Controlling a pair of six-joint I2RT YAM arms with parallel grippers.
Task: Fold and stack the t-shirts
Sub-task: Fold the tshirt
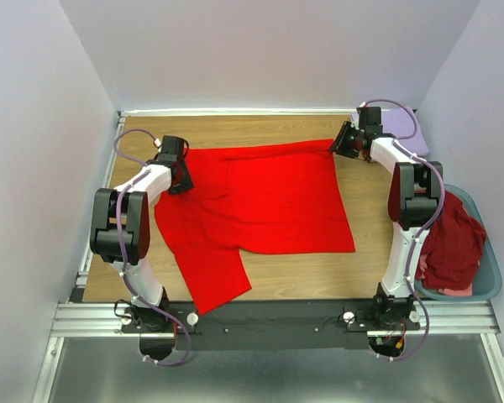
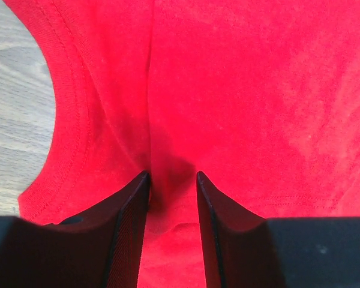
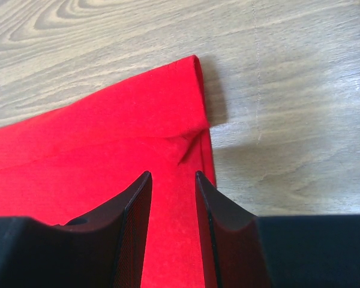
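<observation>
A flap of the red t-shirt is folded inward over its body, so next my left gripper pinches the flap's crease (image 2: 162, 206) and pulls it toward the t-shirt's far edge before folding.
A bright red t-shirt (image 1: 269, 197) lies spread across the wooden table, one sleeve or flap reaching toward the near edge. My left gripper (image 1: 179, 179) rests low over its left side beside the neckline (image 2: 69, 126). Its jaws stand open (image 2: 173, 175) astride a soft crease of red cloth. My right gripper (image 1: 341, 144) hovers at the shirt's far right corner (image 3: 189, 90), jaws open (image 3: 171, 174) with flat red cloth under the gap. A pale lavender t-shirt (image 1: 410, 120) sits at the far right, partly behind the right arm. Darker maroon t-shirts (image 1: 449, 243) fill the basket.
A teal-blue plastic basket (image 1: 490, 260) stands off the table's right side, next to the right arm. White walls close in on three sides. Bare wood (image 1: 378, 252) shows right of the shirt and along the far edge (image 1: 235, 126).
</observation>
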